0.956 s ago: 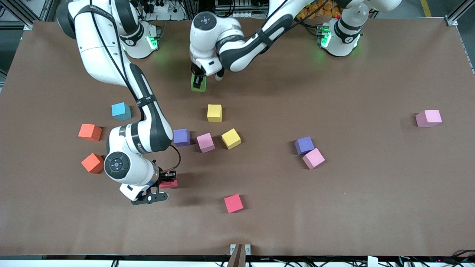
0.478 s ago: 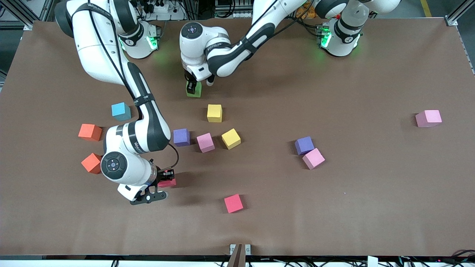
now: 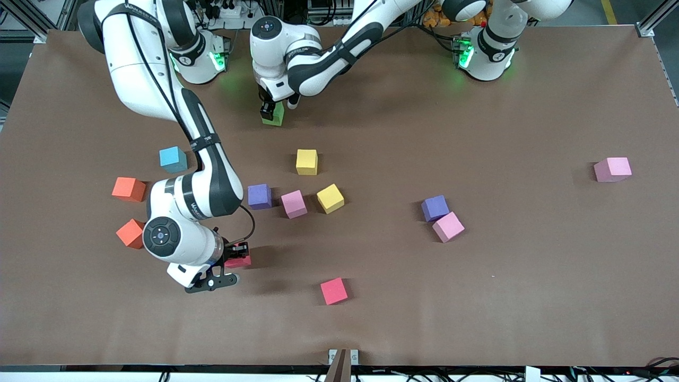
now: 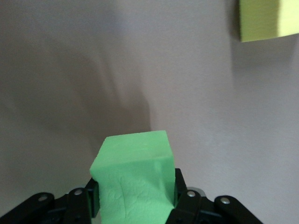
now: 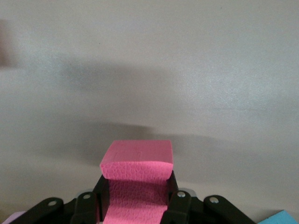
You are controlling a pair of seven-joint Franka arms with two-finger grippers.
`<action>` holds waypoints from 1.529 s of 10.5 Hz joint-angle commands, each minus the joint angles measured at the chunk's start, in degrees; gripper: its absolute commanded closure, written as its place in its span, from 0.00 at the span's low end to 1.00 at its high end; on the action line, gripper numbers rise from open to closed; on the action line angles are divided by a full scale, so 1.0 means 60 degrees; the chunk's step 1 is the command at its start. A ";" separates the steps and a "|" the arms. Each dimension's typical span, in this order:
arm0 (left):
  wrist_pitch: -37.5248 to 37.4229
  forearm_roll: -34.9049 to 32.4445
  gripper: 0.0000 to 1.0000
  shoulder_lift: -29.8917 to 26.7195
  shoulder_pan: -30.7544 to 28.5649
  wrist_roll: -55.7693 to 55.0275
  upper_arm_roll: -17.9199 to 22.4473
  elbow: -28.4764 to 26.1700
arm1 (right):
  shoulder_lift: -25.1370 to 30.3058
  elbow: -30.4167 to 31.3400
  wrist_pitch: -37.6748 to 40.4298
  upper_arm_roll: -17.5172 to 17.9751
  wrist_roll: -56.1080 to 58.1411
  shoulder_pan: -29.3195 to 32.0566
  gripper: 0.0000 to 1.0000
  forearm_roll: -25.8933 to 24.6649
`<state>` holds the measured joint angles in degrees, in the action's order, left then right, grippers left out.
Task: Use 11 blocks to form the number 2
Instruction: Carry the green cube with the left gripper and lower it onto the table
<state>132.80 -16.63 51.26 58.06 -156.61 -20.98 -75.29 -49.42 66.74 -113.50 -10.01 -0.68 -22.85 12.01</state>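
Next, my left gripper puts down and releases the green block on the table [image 3: 278, 120] [image 4: 99, 159] between the arm bases and the nearest yellow block. The green block is still low over the table.
My left gripper [image 3: 269, 110] [image 4: 135, 193] is shut on the green block [image 3: 273, 118] [image 4: 133, 158], low over the table near the right arm's base. My right gripper [image 3: 237, 255] [image 5: 136, 196] is shut on a red block [image 3: 240, 260] [image 5: 136, 161] just above the table. Loose blocks lie about: two yellow [image 3: 306, 162] [image 3: 330, 198], two purple [image 3: 259, 196] [image 3: 435, 207], three pink [image 3: 293, 203] [image 3: 447, 226] [image 3: 612, 169], a light blue one [image 3: 173, 159] and another red one [image 3: 333, 291]. No digit shape stands on the table.
Two orange cubes [image 3: 128, 189] [image 3: 132, 233] lie beside the right arm's wrist, toward the right arm's end of the table. The brown table [image 3: 530, 292] is bare toward the left arm's end, apart from the lone pink block.
My left gripper has carried the green block toward the right arm's base. The right gripper has shifted slightly toward the right arm's end, still holding the red block.
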 commanded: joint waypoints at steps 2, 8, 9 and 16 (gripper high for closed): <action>-0.0044 -0.0333 1.00 0.0567 0.0270 -0.1535 0.0098 0.0581 | 0.0298 0.0229 0.0109 0.0056 0.0172 0.0072 1.00 0.0136; 0.0030 -0.0348 1.00 0.0728 0.0270 -0.2900 0.0142 0.0640 | 0.0298 0.0214 0.0108 0.0056 0.0158 0.0072 1.00 0.0136; 0.0030 -0.0348 1.00 0.0743 0.0270 -0.3236 0.0127 0.0654 | 0.0298 0.0214 0.0123 0.0056 0.0158 0.0072 1.00 0.0136; 0.0044 -0.0348 0.74 0.0787 0.0270 -0.3753 0.0127 0.0640 | 0.0356 0.0229 0.0123 0.0056 0.0158 0.0072 1.00 0.0136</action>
<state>133.19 -16.30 55.33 58.52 -162.13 -20.55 -72.39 -48.87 66.74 -113.31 -10.03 -0.63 -22.84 12.01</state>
